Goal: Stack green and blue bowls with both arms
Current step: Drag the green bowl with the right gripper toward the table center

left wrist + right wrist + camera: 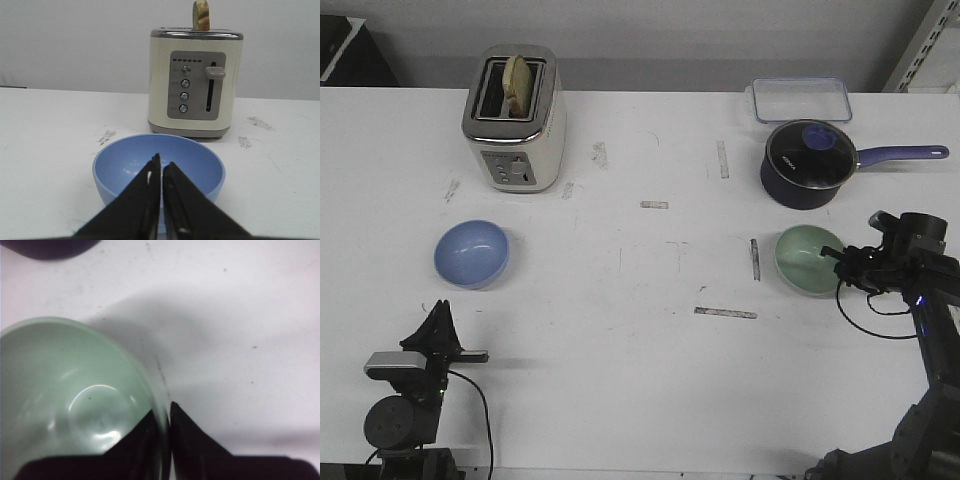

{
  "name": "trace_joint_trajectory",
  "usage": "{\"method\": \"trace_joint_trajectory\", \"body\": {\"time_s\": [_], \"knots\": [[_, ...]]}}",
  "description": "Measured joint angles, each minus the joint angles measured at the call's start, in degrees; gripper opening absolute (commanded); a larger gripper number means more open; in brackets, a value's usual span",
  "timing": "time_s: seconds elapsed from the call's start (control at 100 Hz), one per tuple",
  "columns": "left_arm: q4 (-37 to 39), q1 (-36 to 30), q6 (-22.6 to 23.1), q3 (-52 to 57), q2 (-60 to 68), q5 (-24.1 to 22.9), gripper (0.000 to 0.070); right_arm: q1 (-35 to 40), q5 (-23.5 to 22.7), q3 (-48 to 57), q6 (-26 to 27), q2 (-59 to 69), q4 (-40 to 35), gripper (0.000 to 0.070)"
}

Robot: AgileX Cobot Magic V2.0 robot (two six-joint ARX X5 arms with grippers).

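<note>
The robot's right gripper needs to release the green bowl in the middle of the table (pixel 657 281), between the blue bowl and the frontmost grey tape strip.
The periwinkle blue bowl (pixel 471 253) sits upright on the white table at the left. In the left wrist view the blue bowl (pixel 192 159) lies just beyond my left gripper (pixel 161 163), which is shut and empty. In the front view the left gripper (pixel 442 305) is nearer the table's front edge than the bowl and apart from it. The mint green bowl (pixel 806 258) sits at the right. My right gripper (pixel 840 262) is shut on its right rim. In the right wrist view the right gripper (pixel 162 413) has one finger inside the green bowl (pixel 75 390) and one outside.
A cream toaster (pixel 515 120) with a bread slice stands behind the blue bowl; it also shows in the left wrist view (pixel 195 82). A dark navy saucepan (pixel 807 163) with a long handle stands just behind the green bowl. A clear lidded container (pixel 800 98) lies behind the saucepan.
</note>
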Motion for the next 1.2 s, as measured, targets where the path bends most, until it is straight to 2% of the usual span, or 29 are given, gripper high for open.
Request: {"method": "trace_joint_trajectory", "body": {"time_s": [0.2,0.43,0.65,0.77,0.97,1.2], "knots": [[0.0,0.0,0.0,0.0,0.0,0.0,0.0002,5.86,-0.15,0.0,0.7,-5.6,-0.48,0.0001],[0.0,0.0,0.0,0.0,0.0,0.0,0.0002,19.43,0.2,0.0,6.03,-6.4,-0.2,0.0001],[0.0,0.0,0.0,0.0,0.0,0.0,0.0002,33.14,7.39,0.0,13.22,-4.07,2.49,0.0001],[0.0,0.0,0.0,0.0,0.0,0.0,0.0002,38.6,8.15,0.0,17.46,-1.11,3.67,0.0001],[0.02,0.0,0.0,0.0,0.0,0.0,0.0002,44.41,10.16,0.0,22.4,1.18,7.13,0.0001],[0.02,0.0,0.0,0.0,0.0,0.0,0.0002,45.86,10.38,0.0,24.74,2.8,8.41,0.0002]]}}
